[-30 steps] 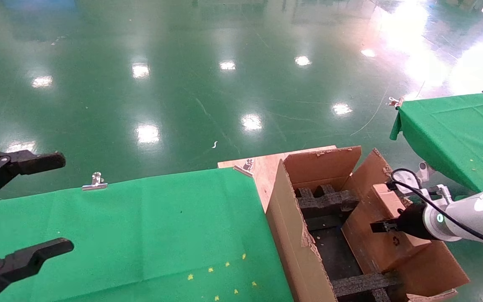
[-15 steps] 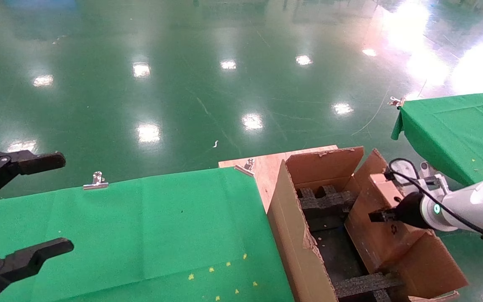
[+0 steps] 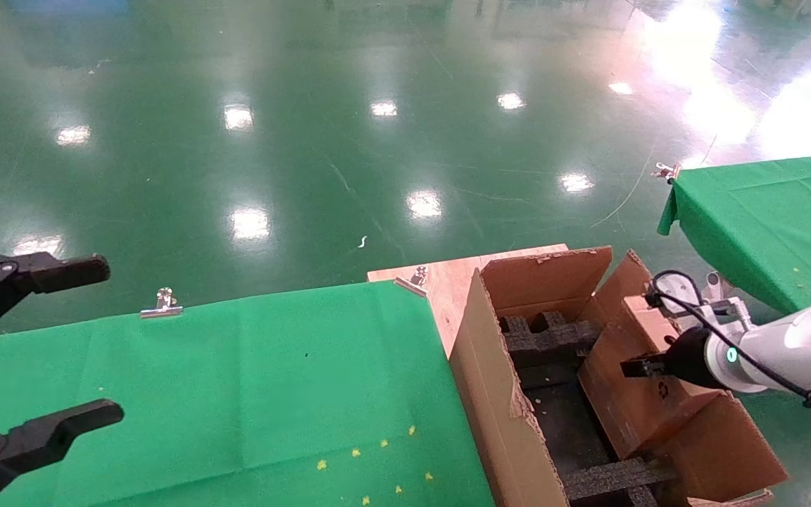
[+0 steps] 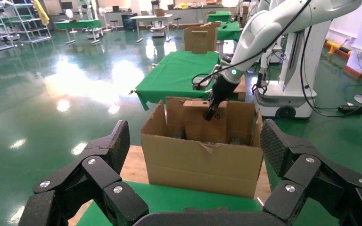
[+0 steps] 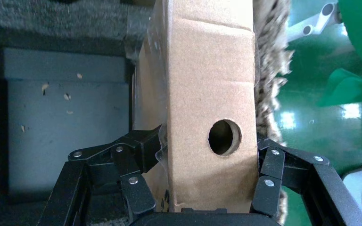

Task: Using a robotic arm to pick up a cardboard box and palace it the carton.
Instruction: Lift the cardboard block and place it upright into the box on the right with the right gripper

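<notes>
The cardboard box, now on edge inside the carton, will be let go by my right gripper between the black foam inserts, against the carton's side (image 3: 610,409) by the white arm.
The small brown cardboard box (image 3: 631,412) stands on edge inside the carton (image 3: 490,394), against its right wall, with its top above the rim. My right gripper (image 3: 641,367) on the white robotic arm (image 3: 793,348) is shut on it. In the right wrist view the fingers (image 5: 141,150) clamp both sides of the box (image 5: 207,84) just below its round hole. My left gripper (image 3: 113,340) is open and empty over the green table's left end. Its wrist view shows the left gripper (image 4: 194,136) facing the carton (image 4: 198,165), the box (image 4: 195,125) and the right gripper (image 4: 212,112).
Black foam inserts (image 3: 546,334) cross the carton at its far and near ends. The carton stands on a wooden board (image 3: 441,278) beside the green-clothed table (image 3: 236,380). A second green table (image 3: 771,218) is at the right. A metal clip (image 3: 160,306) sits on the table's far edge.
My right gripper and the box it holds have shifted slightly toward the carton's far end. The left arm has not moved.
</notes>
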Available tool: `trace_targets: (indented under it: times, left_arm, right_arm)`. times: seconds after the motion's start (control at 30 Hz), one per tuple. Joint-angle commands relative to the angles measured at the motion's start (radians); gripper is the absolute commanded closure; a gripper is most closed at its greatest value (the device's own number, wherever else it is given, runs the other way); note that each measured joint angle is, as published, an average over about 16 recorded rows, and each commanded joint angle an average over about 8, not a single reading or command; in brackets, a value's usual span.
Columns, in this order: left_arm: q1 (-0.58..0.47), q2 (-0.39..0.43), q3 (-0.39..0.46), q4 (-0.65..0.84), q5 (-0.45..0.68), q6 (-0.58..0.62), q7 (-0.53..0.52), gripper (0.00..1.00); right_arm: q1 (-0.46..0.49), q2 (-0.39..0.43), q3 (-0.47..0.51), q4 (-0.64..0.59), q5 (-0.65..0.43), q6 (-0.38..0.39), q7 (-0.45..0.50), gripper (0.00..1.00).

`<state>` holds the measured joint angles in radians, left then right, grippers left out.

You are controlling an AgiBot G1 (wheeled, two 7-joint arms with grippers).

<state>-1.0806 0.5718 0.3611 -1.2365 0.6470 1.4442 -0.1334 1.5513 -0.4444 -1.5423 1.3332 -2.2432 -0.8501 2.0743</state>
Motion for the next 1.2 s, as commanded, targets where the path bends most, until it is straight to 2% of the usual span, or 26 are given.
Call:
trace_targets:
  times: [0.03, 0.5, 1.17, 1.2]
  left_arm:
    - [0.000, 0.000, 0.000, 0.000, 0.000, 0.000, 0.000, 0.00]
    - [0.000, 0.000, 0.000, 0.000, 0.000, 0.000, 0.000, 0.00]
    - [0.000, 0.000, 0.000, 0.000, 0.000, 0.000, 0.000, 0.00]
    - [0.000, 0.000, 0.000, 0.000, 0.000, 0.000, 0.000, 0.00]
  right_arm:
    - [-0.009, -0.003, -0.004, -0.002, -0.004, 0.003, 0.006, 1.00]
    - [-0.084, -0.067, -0.026, -0.121, 0.000, 0.083, 0.021, 1.00]
    - [-0.159, -0.176, -0.059, -0.319, 0.126, 0.177, -0.136, 1.00]
    - [-0.160, -0.180, -0.060, -0.326, 0.132, 0.179, -0.146, 0.97]
